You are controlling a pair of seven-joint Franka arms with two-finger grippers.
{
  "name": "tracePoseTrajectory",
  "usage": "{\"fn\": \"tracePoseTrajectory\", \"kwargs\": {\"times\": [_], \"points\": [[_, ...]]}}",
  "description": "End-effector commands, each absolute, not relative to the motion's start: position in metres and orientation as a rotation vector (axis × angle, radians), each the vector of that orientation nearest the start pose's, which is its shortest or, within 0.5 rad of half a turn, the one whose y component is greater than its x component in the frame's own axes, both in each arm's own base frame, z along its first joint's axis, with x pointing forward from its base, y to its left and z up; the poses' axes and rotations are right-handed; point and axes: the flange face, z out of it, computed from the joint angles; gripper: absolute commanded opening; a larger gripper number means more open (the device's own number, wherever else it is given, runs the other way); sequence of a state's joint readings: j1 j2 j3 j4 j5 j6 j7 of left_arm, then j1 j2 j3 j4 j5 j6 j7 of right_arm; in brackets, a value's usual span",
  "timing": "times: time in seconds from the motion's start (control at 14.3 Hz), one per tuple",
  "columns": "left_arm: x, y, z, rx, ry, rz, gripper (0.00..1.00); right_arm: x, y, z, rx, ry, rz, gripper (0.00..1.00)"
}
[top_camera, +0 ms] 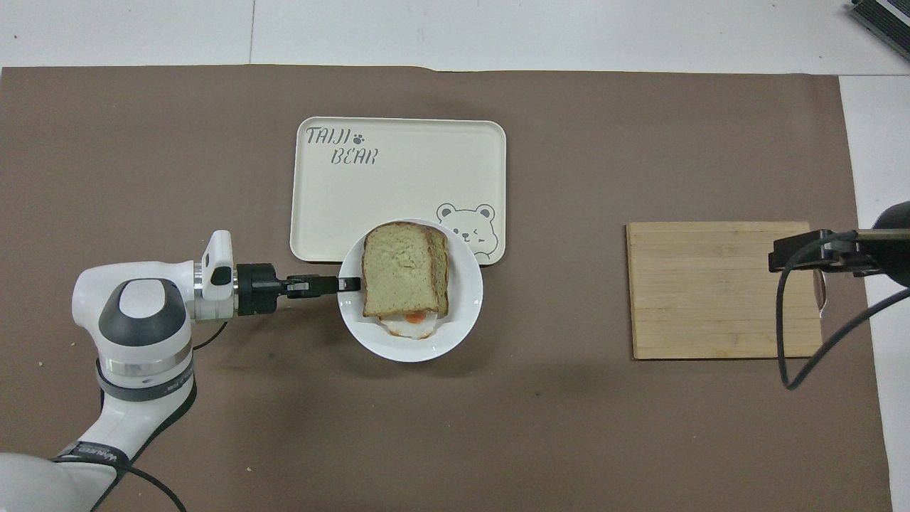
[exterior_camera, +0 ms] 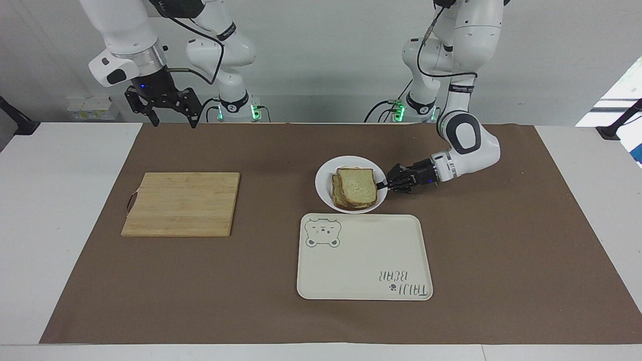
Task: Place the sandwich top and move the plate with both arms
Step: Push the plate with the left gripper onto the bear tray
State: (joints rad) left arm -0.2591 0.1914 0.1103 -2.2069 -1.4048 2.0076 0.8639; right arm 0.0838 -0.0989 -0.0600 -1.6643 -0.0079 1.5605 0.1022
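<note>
The robot's left gripper will release the small white plate in the middle of the cream bear tray (top_camera: 407, 189).
The sandwich top (exterior_camera: 357, 184) lies on the egg slice on the small white plate (exterior_camera: 323, 183). In the overhead view the sandwich top (top_camera: 393, 270) covers most of the egg, which peeks out at its nearer end, and the plate (top_camera: 426, 352) overlaps the tray's nearer edge by the bear drawing. My left gripper (exterior_camera: 385, 184) is shut on the plate's rim at the left arm's side and also shows in the overhead view (top_camera: 346, 284). My right gripper (exterior_camera: 171, 120) is open and empty, raised at the right arm's end of the table, over the cutting board's edge in the overhead view (top_camera: 785, 254).
The cream bear tray (exterior_camera: 366, 260) lies just farther from the robots than the plate and also shows in the overhead view (top_camera: 398, 171). A wooden cutting board (exterior_camera: 183, 203) lies toward the right arm's end of the brown mat, seen from above too (top_camera: 711, 291).
</note>
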Motion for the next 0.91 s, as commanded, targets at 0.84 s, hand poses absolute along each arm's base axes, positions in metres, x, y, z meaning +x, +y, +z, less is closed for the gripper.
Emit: {"fn": "tracePoseTrajectory", "kwargs": {"times": [0.84], "points": [[0.66, -0.175, 0.3, 2.182, 0.075, 0.122, 0.0, 0.52, 0.001, 0.636, -3.174, -0.021, 0.017, 1.0]]}}
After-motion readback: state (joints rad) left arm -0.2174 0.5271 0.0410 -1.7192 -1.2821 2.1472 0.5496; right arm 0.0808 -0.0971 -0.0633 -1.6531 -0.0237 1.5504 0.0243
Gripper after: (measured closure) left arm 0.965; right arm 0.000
